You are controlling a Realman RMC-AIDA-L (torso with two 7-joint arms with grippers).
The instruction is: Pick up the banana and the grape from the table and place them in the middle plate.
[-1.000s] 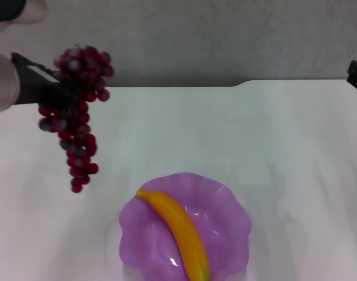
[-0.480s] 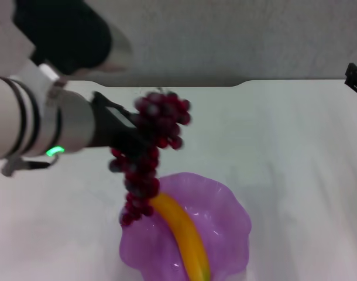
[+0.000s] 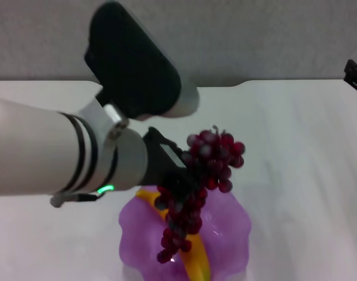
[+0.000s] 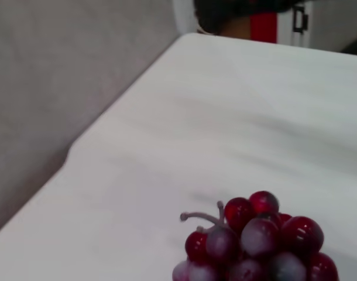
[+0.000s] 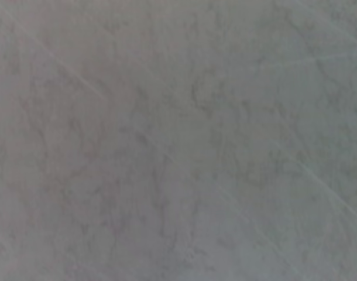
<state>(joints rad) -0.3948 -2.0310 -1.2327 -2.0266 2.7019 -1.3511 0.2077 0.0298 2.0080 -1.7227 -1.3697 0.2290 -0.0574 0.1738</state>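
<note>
The robot's left gripper should release the grapes across the middle of the banana in the purple plate [image 3: 179,235].
My left gripper [image 3: 177,175] is shut on the bunch of dark red-purple grapes [image 3: 196,184] and holds it in the air over the purple scalloped plate [image 3: 231,225]. The bunch hangs down across the plate, its lower end over the banana [image 3: 193,263], which lies in the plate, partly hidden. The top of the bunch and its stem show in the left wrist view [image 4: 254,246]. The white table [image 3: 301,175] lies below. My right gripper [image 3: 355,76] is parked at the far right edge of the head view.
The left arm [image 3: 61,155] covers the left part of the table. The table's far edge has a notch [image 3: 240,85] against a grey wall. The right wrist view shows only a grey surface.
My left gripper has carried the grapes from the far left of the table to the right and nearer, over the plate. The banana and right arm have not moved.
</note>
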